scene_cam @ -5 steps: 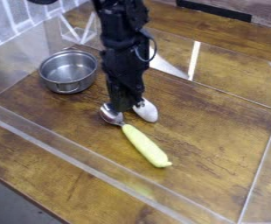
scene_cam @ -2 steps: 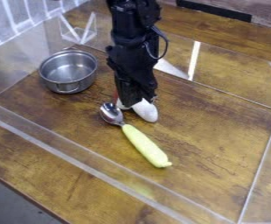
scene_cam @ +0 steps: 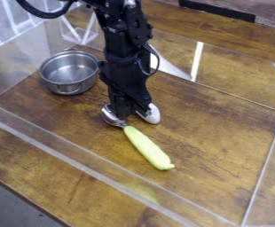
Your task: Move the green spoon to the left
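My gripper's shut fingers stand at the green spoon's neck beside its silver bowl, so I need to open them and take the spoon further [scene_cam: 135, 137] along its handle.
The green spoon [scene_cam: 148, 148] lies on the wooden table with its yellow-green handle towards the front right. Its silver bowl [scene_cam: 112, 117] points to the back left. My gripper [scene_cam: 126, 111] points straight down with its fingers shut together. The tips stand at the spoon's neck, just right of the silver bowl. Whether they touch the spoon I cannot tell. Nothing is held between the fingers.
A round steel bowl [scene_cam: 69, 71] stands at the back left. A white stubby object [scene_cam: 151, 113] lies just right of my gripper, partly hidden by it. Clear plastic walls [scene_cam: 69, 146] fence the table's front and sides.
The wrist has rolled a little and the dark arm leans slightly differently over the spoon's neck. The spoon, the white object and the steel bowl lie where they were.
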